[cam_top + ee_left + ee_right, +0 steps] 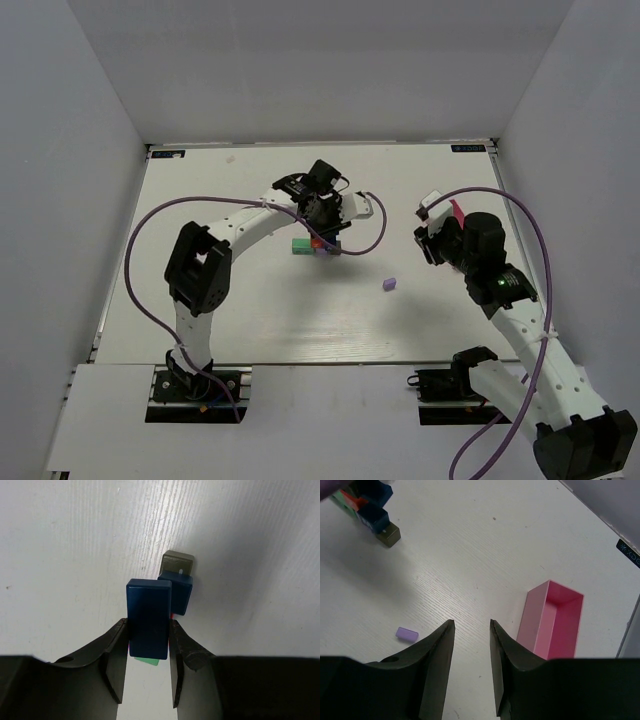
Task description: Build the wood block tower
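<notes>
The dark blue bar will go down on the tower (321, 244) (161, 626), against the second blue block, from my left gripper.
My left gripper (148, 623) is shut on a dark blue bar (148, 630) and holds it over the tower (312, 244). Under the bar, the left wrist view shows a second blue block (181, 594), an olive-dark block (178, 562) on the table beyond it, a sliver of red and a green piece (148, 661). In the top view the left gripper (322, 228) covers most of the tower; a green block (299, 245) sticks out on its left. A loose purple block (389, 284) lies to the right, also seen in the right wrist view (406, 634). My right gripper (471, 626) is open and empty above the table.
A pink rectangular tray (532, 617) stands empty just right of my right gripper (428, 243). The tower also shows at the top left of the right wrist view (370, 505). White walls close in the table on three sides.
</notes>
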Controlling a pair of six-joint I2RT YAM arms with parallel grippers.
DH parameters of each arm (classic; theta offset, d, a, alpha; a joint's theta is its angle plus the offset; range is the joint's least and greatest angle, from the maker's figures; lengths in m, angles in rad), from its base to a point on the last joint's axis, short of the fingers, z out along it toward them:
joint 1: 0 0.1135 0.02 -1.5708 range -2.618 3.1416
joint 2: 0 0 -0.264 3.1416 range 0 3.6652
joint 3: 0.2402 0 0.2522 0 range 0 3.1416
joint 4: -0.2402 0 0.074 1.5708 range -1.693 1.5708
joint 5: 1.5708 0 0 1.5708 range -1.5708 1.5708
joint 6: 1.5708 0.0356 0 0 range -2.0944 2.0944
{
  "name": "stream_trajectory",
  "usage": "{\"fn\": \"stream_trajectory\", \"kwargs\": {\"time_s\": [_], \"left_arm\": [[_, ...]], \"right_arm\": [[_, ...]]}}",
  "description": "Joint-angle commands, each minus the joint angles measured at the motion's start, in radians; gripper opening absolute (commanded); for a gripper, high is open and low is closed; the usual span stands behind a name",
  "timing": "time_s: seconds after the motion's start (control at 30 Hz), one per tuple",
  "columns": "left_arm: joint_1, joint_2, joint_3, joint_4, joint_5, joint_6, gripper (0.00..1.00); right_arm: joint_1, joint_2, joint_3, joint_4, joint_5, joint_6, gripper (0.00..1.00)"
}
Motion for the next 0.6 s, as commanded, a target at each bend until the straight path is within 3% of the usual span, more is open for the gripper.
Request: {"fn": "stream_trajectory", "kwargs": {"time_s": [0.0,0.57], "left_arm": [[0.008,0.004,0.047,-0.024,0.065,0.031,0.04],[0.017,0.036,0.068,-0.076,0.084,0.08,0.09]], "right_arm": [[0.017,0.002,0.004,0.014,0.004,-0.012,0.4],[0.049,0.008,-0.002,0.017,0.027,-0.017,0.4]]}}
